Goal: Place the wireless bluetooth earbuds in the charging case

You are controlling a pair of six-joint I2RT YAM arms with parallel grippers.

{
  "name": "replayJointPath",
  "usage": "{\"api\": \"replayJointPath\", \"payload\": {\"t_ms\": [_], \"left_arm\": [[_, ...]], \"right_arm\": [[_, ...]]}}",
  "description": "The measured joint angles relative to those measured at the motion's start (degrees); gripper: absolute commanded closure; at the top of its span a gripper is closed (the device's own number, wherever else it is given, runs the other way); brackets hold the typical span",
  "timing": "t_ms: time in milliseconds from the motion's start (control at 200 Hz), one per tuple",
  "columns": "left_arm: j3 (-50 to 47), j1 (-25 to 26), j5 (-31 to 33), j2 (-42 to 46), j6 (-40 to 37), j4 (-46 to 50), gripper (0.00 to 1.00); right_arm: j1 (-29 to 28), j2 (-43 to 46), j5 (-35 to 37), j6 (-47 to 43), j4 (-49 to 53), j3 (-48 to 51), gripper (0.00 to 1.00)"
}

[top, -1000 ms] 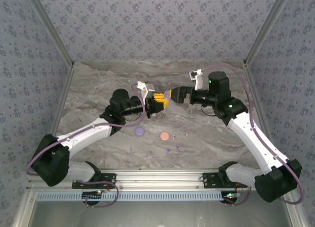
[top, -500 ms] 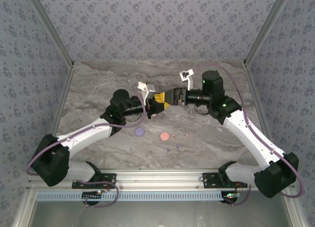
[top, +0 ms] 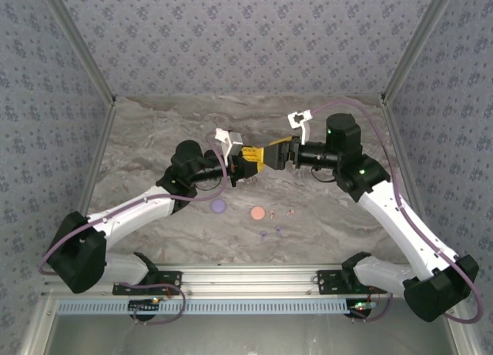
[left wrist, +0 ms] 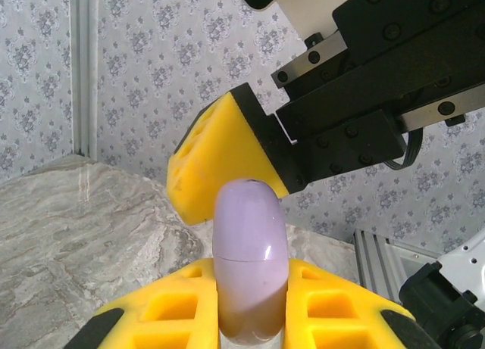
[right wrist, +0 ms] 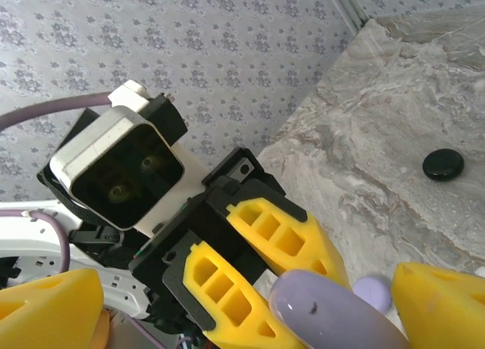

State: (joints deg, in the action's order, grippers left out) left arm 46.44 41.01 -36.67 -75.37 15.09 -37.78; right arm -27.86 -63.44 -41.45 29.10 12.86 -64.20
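Observation:
The robot's left gripper needs to release the lilac charging case on the marble (top: 205, 172) slightly beyond the flat lilac puck. The case is now held on edge above the table.
My left gripper (top: 248, 164) is shut on a lilac charging case (left wrist: 250, 258), which it holds on edge above the table with the lid seam closed. My right gripper (top: 268, 156) is open and faces it. Its yellow fingers (right wrist: 436, 303) straddle the case (right wrist: 333, 313) with a gap on each side. One right finger (left wrist: 220, 163) stands just behind the top of the case. Tiny earbuds (top: 272, 212) lie on the marble near the front, two pinkish and two lilac (top: 277, 229).
A flat lilac puck (top: 218, 206) and a pink puck (top: 257, 213) lie on the table in front of the grippers. A black puck (right wrist: 443, 164) sits farther off on the marble. Patterned walls close in the back and both sides.
The right wrist swung in toward the left gripper, then eased back and turned a little, its fingers still around the case. The left arm and its grip stayed put.

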Motion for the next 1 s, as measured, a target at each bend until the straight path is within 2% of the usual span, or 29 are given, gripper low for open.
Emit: {"api": "replayJointPath", "payload": {"t_ms": [185,350,535,695,874,999], "left_arm": [[0.0,-0.09,2.03,0.33,-0.09,1.95,1.0],[0.02,-2.12,3.32,1.88,0.0,7.98,1.0],[0.07,-10.71,3.39,2.1,1.97,16.85,1.0],[0.9,-18.36,2.73,1.05,4.61,25.42,1.0],[2.58,-26.64,-0.17,-6.69,9.88,31.91,1.0],[3.61,-28.81,-0.59,-12.17,10.47,36.83,1.0]], "right_arm": [[0.55,0.09,5.86,-3.15,6.99,-3.13,0.0],[4.85,2.8,9.75,-4.55,8.79,-3.8,0.0],[10.51,8.66,11.1,-2.75,5.2,0.72,0.0],[15.26,11.43,9.11,4.74,-2.25,9.38,0.01],[16.24,10.45,7.98,8.76,-4.92,12.79,0.0],[16.22,10.1,7.78,9.07,-4.96,12.81,0.0]]}}
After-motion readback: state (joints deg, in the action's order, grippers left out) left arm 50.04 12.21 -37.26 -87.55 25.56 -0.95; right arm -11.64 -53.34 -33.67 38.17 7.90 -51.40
